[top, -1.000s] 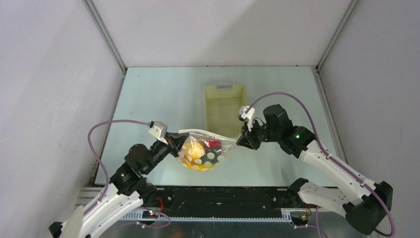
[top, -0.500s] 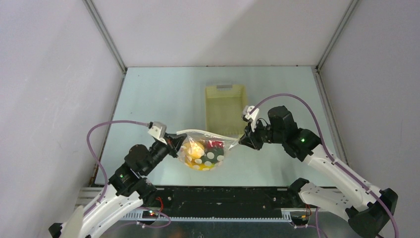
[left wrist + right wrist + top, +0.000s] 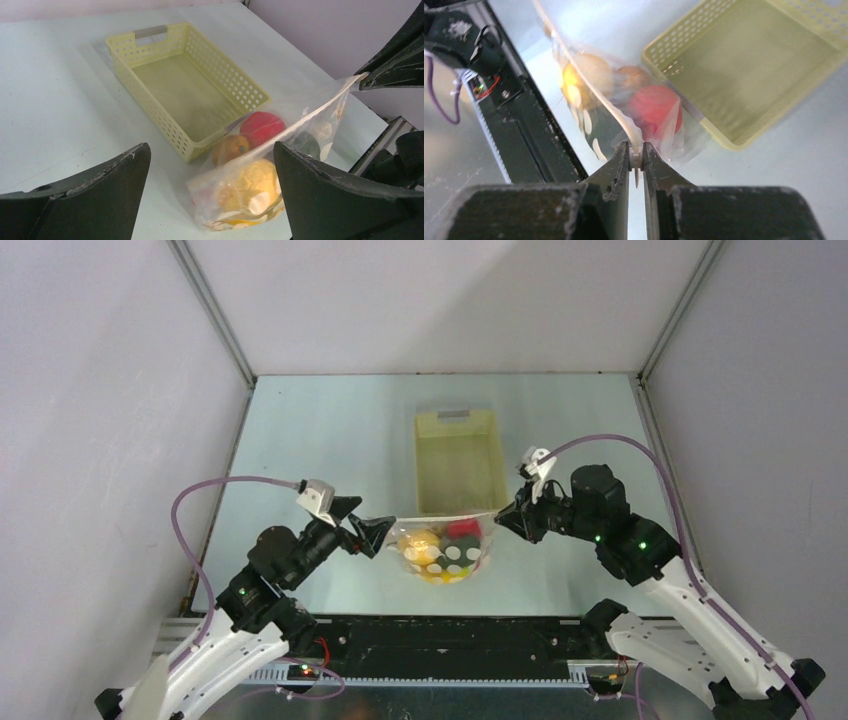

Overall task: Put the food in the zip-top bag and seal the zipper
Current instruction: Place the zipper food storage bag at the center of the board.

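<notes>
The robot's right gripper will release the zip-top bag on the right side of the table [image 3: 626, 495], close to the grey wall.
The clear dotted zip-top bag [image 3: 445, 550] sits in front of the basket with the food inside: a red fruit [image 3: 261, 127], an orange piece [image 3: 231, 149], a yellow piece [image 3: 252, 182] and a dark green piece [image 3: 306, 144]. My right gripper [image 3: 507, 523] is shut on the right end of the white zipper [image 3: 594, 95], holding that strip up taut; its jaws [image 3: 636, 150] pinch the strip. My left gripper [image 3: 372, 532] stands wide open just left of the bag, touching nothing. In the left wrist view the bag [image 3: 240, 200] lies beyond the open left gripper [image 3: 211, 147].
The pale yellow perforated basket [image 3: 455, 455] stands empty right behind the bag, its near edge almost touching it [image 3: 185, 85]. The black rail at the table's near edge [image 3: 450, 635] runs just below the bag. Grey walls enclose the table.
My left gripper has opened and let go of the bag's left end. My right gripper has pulled to the right with the zipper end, and the bag has shifted right with it.
</notes>
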`<state>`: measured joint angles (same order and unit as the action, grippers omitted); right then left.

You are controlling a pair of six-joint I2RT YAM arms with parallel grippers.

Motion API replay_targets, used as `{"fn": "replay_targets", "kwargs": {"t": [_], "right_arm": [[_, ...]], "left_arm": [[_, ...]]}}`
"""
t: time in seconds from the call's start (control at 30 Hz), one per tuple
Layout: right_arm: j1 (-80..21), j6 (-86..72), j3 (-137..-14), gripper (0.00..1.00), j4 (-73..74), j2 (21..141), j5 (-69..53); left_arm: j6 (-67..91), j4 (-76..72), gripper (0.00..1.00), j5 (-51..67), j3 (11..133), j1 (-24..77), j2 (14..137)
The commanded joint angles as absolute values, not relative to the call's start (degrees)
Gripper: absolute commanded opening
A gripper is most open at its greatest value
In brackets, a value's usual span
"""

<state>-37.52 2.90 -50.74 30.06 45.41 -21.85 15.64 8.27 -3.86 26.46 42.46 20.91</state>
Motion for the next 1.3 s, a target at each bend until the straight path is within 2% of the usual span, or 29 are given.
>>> {"fn": "replay_targets", "kwargs": {"t": [0.0, 0.17, 0.27, 0.37, 0.7, 1.1, 1.23, 1.27], "right_arm": [[-36.7, -1.6, -51.9, 0.0, 29.4, 41.6, -12.7], [-31.3, -8.8, -52.6, 0.0, 32.1, 41.4, 2.6], [-23.9, -14.2, -53.4, 0.0, 34.5, 42.6, 6.5], [-17.0, -17.7, -53.9, 0.0, 35.8, 43.6, 6.8], [16.2, -22.0, -57.0, 0.0, 39.4, 51.9, 8.0], [38.3, -25.3, -57.4, 0.0, 28.7, 62.3, 5.8], [42.1, -26.2, -57.6, 0.07, 29.0, 60.6, 5.7], [42.3, -26.2, -57.4, 0.15, 29.3, 60.5, 5.8]], "left_arm": [[16.7, 8.1, 1.0, -4.3, 29.0, 42.2, 20.2], [17.2, 8.3, 1.0, -7.3, 28.7, 42.3, 18.9], [17.4, 8.8, 1.0, -8.8, 28.8, 42.2, 18.8], [17.5, 9.2, 1.0, -9.8, 29.0, 42.3, 19.4], [17.9, 8.7, 1.0, -11.1, 29.3, 42.2, 22.8], [18.3, 8.6, 1.0, -12.6, 29.4, 42.2, 22.9], [19.4, 8.8, 1.0, -16.1, 29.4, 42.2, 22.9], [19.8, 9.0, 1.0, -16.5, 29.4, 42.2, 22.9]]}}
